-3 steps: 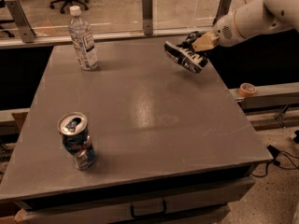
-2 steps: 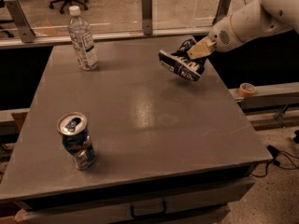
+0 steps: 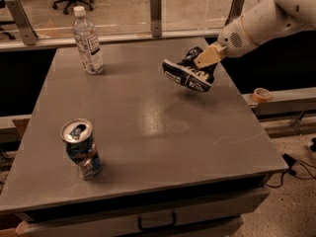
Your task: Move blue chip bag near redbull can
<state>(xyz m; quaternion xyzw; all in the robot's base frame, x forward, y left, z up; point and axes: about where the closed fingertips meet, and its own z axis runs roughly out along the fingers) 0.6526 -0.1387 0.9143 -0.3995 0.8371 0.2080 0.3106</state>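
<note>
My gripper is going to release the blue chip bag on the bare grey table [image 3: 140,135] next to the redbull can.
The blue chip bag [image 3: 186,75] is dark navy with white lettering and hangs a little above the right rear part of the grey table [image 3: 148,127]. My gripper [image 3: 206,59] comes in from the upper right on a white arm and is shut on the bag's top edge. The redbull can [image 3: 81,149], blue and silver with an open pull-tab top, stands upright near the table's front left, far from the bag.
A clear plastic bottle [image 3: 88,41] with a white cap stands at the table's rear left. A roll of tape [image 3: 261,94] lies on a ledge right of the table. A glass barrier with posts runs behind the table.
My gripper has carried the blue chip bag leftward and slightly toward the front, away from the table's right rear edge. The can and bottle have not moved.
</note>
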